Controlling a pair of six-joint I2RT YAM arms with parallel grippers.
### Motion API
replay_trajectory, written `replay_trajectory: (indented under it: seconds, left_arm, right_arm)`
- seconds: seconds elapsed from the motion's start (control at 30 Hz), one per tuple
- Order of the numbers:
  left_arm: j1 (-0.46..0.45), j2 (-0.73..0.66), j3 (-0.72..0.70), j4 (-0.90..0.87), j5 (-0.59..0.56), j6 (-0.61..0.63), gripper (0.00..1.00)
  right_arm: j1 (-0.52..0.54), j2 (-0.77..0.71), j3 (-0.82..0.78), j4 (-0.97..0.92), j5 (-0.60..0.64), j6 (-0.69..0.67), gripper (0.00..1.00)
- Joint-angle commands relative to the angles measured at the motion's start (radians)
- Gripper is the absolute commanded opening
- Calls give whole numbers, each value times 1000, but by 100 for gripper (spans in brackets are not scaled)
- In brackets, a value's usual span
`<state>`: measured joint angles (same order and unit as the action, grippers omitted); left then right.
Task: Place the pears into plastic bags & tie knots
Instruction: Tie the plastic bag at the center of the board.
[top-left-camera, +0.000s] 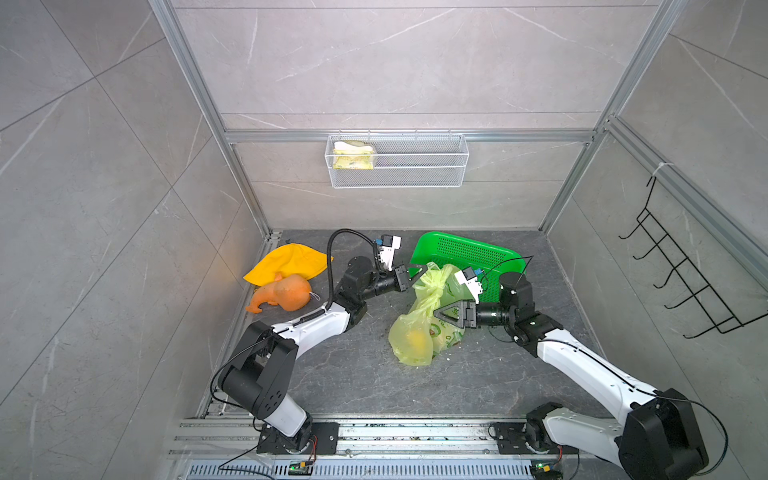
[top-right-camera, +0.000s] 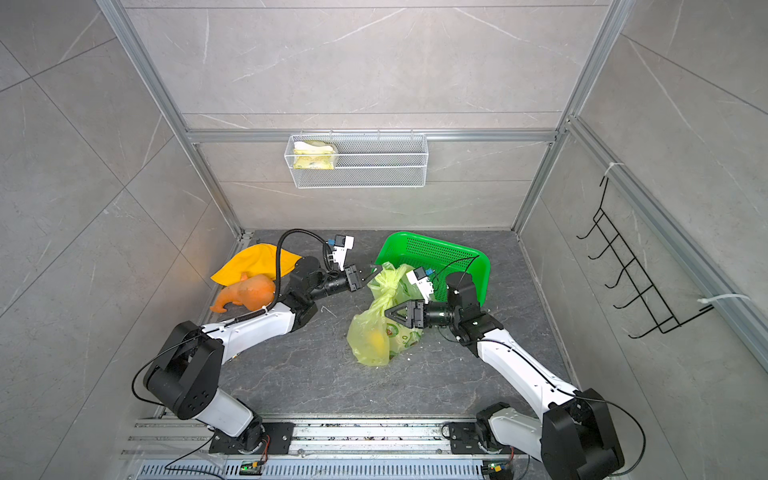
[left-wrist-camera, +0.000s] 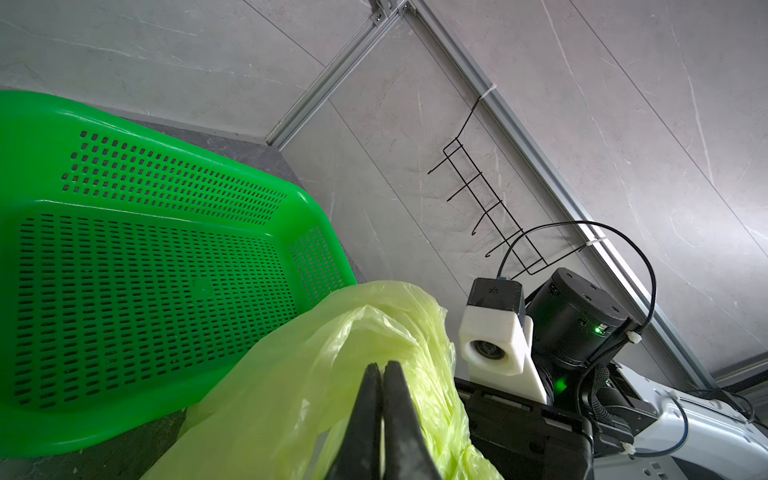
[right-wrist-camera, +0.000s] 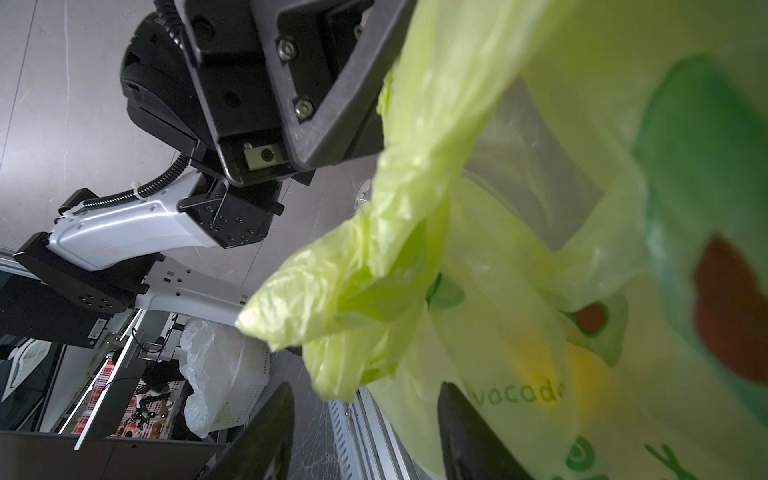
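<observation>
My left gripper has the bag's handle strap. It will let go of it over the grey floor (top-left-camera: 382, 299) between the orange toy and the bag.
The yellow-green plastic bag (top-left-camera: 419, 328) (top-right-camera: 374, 332) lies on the grey floor, its top leaning against the green basket. A yellow pear (top-left-camera: 417, 338) (top-right-camera: 376, 338) shows through its lower part; the other pears are hidden. The handle straps are twisted into a knot (top-left-camera: 430, 289) (top-right-camera: 388, 289). My left gripper (top-left-camera: 411, 277) (left-wrist-camera: 381, 368) is shut on a handle strap at the bag's top. My right gripper (top-left-camera: 435, 313) (right-wrist-camera: 365, 419) stands open over the bag's middle. A loose loop end (right-wrist-camera: 324, 299) hangs just beyond its fingers, with nothing between them.
The green perforated basket (top-left-camera: 469, 249) sits behind the bag, with my right wrist over it. An orange toy (top-left-camera: 282, 293) and a yellow cloth (top-left-camera: 286, 259) lie at the back left. A wire basket (top-left-camera: 397, 160) hangs on the back wall, a black hook rack (top-left-camera: 681, 274) on the right wall.
</observation>
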<state>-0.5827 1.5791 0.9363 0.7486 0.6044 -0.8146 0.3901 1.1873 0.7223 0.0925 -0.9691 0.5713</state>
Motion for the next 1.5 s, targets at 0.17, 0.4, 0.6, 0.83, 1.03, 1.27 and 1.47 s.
replay_trajectory:
  seconds: [0.17, 0.4, 0.6, 0.83, 1.03, 1.27, 1.47]
  left_arm:
    - [-5, -8, 4, 66, 7, 8, 0]
    - [16, -50, -25, 54, -61, 17, 0]
    - [205, -224, -125, -58, -184, 42, 0]
    - [294, -281, -152, -136, -149, 74, 0]
    - [296, -283, -190, -99, -177, 41, 0]
    - [435, -397, -322, -204, -250, 127, 0]
    - [429, -334, -351, -77, -133, 100, 0]
  right_arm:
    - [41, 82, 88, 33, 30, -11, 51]
    - [24, 32, 113, -141, 104, -84, 0]
    - [-80, -87, 68, -347, 228, -100, 0]
    - [-111, -91, 43, -332, 232, -71, 0]
    - [-115, -74, 102, -352, 391, -14, 0]
    - [-249, -82, -71, -355, 447, 41, 0]
    - [-249, -74, -108, -159, 322, 131, 0]
